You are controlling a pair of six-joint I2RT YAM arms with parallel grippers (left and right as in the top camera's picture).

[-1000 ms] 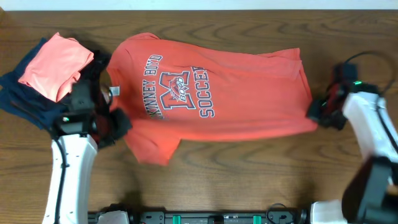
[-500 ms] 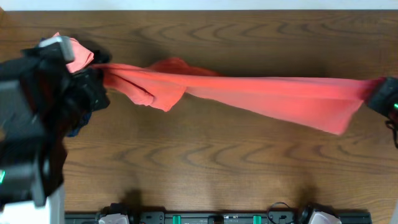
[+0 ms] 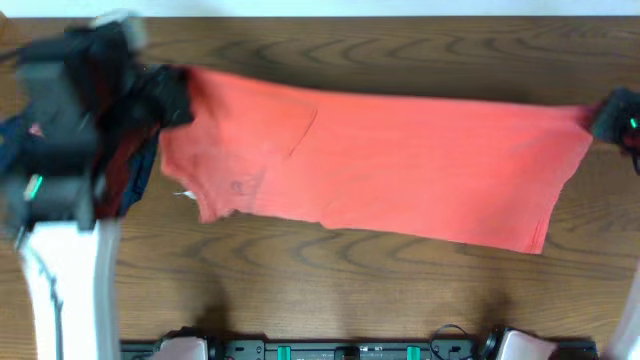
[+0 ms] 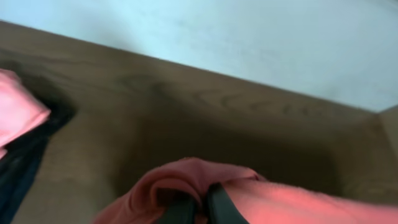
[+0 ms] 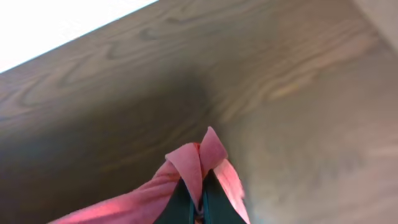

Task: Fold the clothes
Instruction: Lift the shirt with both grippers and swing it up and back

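My right gripper needs to let go of the hem corner on the red T-shirt's own cloth (image 3: 557, 129), near its hem end.
The red T-shirt (image 3: 380, 165) hangs stretched wide between both grippers above the table, its plain back side facing the overhead camera; the lettering is hidden. My left gripper (image 3: 172, 92) is shut on the shirt's left end, with cloth bunched over the fingers in the left wrist view (image 4: 202, 202). My right gripper (image 3: 605, 118) is shut on the right end, with a pinch of red fabric (image 5: 202, 158) between the fingers (image 5: 198, 205). A bit of white label (image 3: 183, 194) shows at the lower left edge.
A navy blue garment (image 3: 20, 130) with a salmon-pink one on it lies at the far left, mostly behind my left arm; both show in the left wrist view (image 4: 15, 115). The wooden table (image 3: 350, 280) spreads below the shirt. The table's far edge (image 4: 249, 87) meets a pale wall.
The shirt was lifted off the table and pulled taut as a narrow band; now it has opened out into a wide flat sheet, back side up. Both arms have risen and spread apart.
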